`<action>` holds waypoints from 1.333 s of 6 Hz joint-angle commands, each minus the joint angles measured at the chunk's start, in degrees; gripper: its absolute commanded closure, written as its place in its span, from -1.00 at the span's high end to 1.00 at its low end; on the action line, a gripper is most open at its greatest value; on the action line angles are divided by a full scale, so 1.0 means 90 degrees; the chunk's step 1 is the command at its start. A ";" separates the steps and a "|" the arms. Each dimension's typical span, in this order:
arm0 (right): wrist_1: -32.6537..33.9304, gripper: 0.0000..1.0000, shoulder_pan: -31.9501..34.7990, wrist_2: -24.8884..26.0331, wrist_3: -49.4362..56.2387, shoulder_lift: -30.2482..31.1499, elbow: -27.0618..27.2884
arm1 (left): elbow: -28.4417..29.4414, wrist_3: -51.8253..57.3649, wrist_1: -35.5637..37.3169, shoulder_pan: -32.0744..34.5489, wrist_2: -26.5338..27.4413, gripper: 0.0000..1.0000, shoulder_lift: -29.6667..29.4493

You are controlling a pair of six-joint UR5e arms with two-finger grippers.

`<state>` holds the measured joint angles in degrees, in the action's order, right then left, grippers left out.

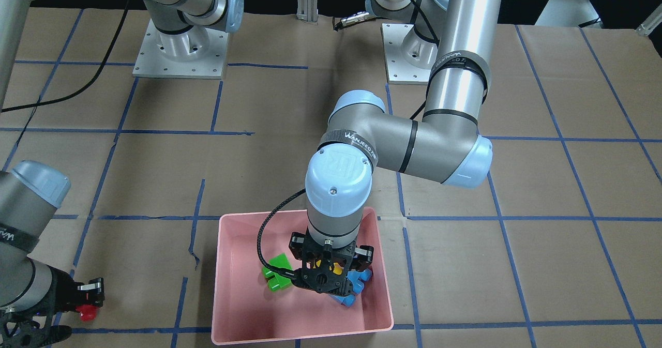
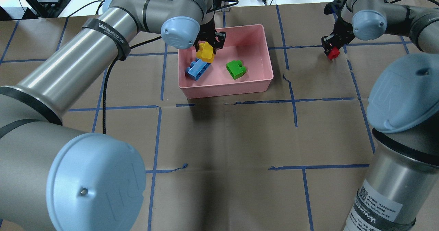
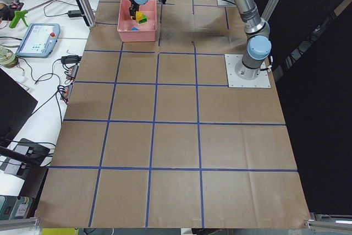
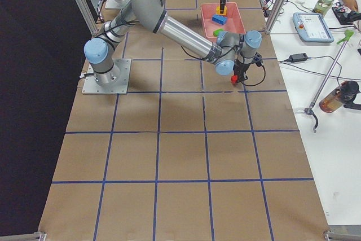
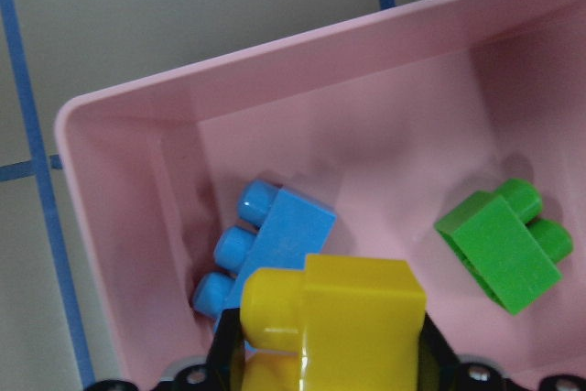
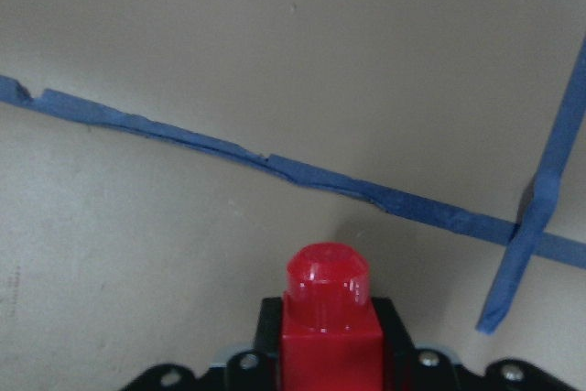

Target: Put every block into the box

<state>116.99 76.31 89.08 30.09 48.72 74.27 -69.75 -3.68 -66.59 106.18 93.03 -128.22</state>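
Note:
The red block will go down on the pink box's bare bottom by its outward side [image 1: 301,316], about midway along. The red block is still low over the table.
The pink box [image 2: 226,89] stands on the table at mid-far. In it lie the green block [image 2: 236,69] and the light blue block [image 2: 198,69]. My left gripper [image 2: 207,47] is shut on the yellow block [image 2: 205,55] and holds it inside the box's left part, just over the blue block. The left wrist view shows the yellow block [image 5: 334,318] between the fingers, with the blue block [image 5: 270,244] and the green block [image 5: 504,244] below. My right gripper [image 2: 332,50] is shut on the red block [image 2: 332,54], low over the table, right of the box. I cannot tell whether the red block [image 6: 328,318] touches the table.
Blue tape lines cross the brown paper. The two arm base plates [image 1: 181,53] [image 1: 408,53] sit on the robot's side. A black cable [image 1: 264,234] hangs from the left wrist over the box's rim [image 1: 227,286]. Bare paper lies between the box and the red block.

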 commanded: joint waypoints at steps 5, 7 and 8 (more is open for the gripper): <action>-0.2062 -0.49 0.0930 0.0227 -0.2125 0.1774 -0.0040 | -0.0150 0.0145 -0.1189 -0.0370 -0.0170 0.98 0.1438; -0.1984 -0.49 0.1849 0.0190 -0.3919 0.1716 -0.0079 | -0.0742 0.0175 -0.2403 -0.1032 -0.0170 0.98 0.2746; -0.1954 -0.49 0.2366 0.0180 -0.4741 0.1590 -0.0089 | -0.1133 0.0175 -0.2686 -0.1316 -0.0122 0.98 0.3342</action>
<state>99.14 93.17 90.85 -4.99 63.87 73.55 -76.65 -2.17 -87.80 97.06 91.73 -103.61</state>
